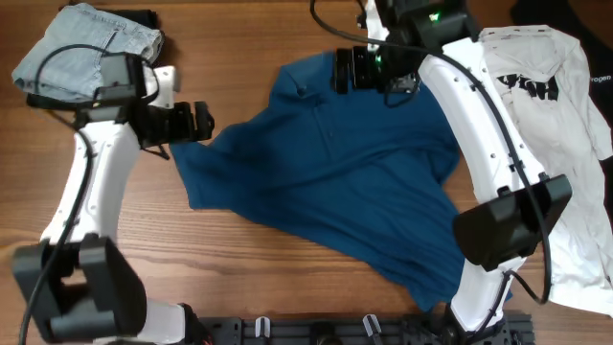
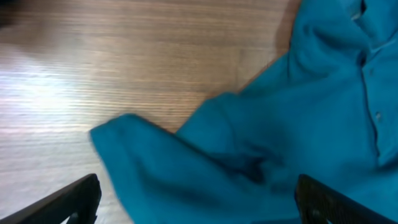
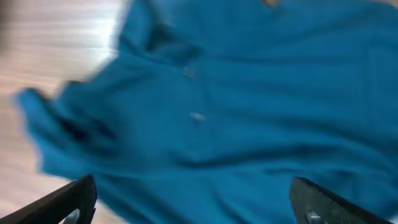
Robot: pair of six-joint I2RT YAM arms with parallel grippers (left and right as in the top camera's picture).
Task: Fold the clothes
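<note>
Next, I close my left gripper on the sleeve's hem (image 1: 183, 182) (image 2: 120, 198) of the dark-blue polo shirt, at the sleeve that points toward the side of the folded denim garment.
The dark-blue polo shirt (image 1: 335, 182) lies spread and rumpled across the middle of the wooden table, collar and placket toward the far side. My left gripper (image 1: 196, 122) is open at the shirt's left sleeve; the left wrist view shows the sleeve (image 2: 161, 168) between its wide-apart fingers (image 2: 198, 202). My right gripper (image 1: 347, 69) is open above the collar area; the right wrist view shows the button placket (image 3: 196, 106) ahead of its fingers (image 3: 193, 202). A white T-shirt with black lettering (image 1: 556, 144) lies at the right, partly under my right arm.
A folded light-blue denim garment (image 1: 86, 48) lies at the far left corner with a dark item (image 1: 139, 16) behind it. A black garment (image 1: 565, 14) shows at the far right corner. Bare wood (image 1: 239, 278) shows in front of the polo.
</note>
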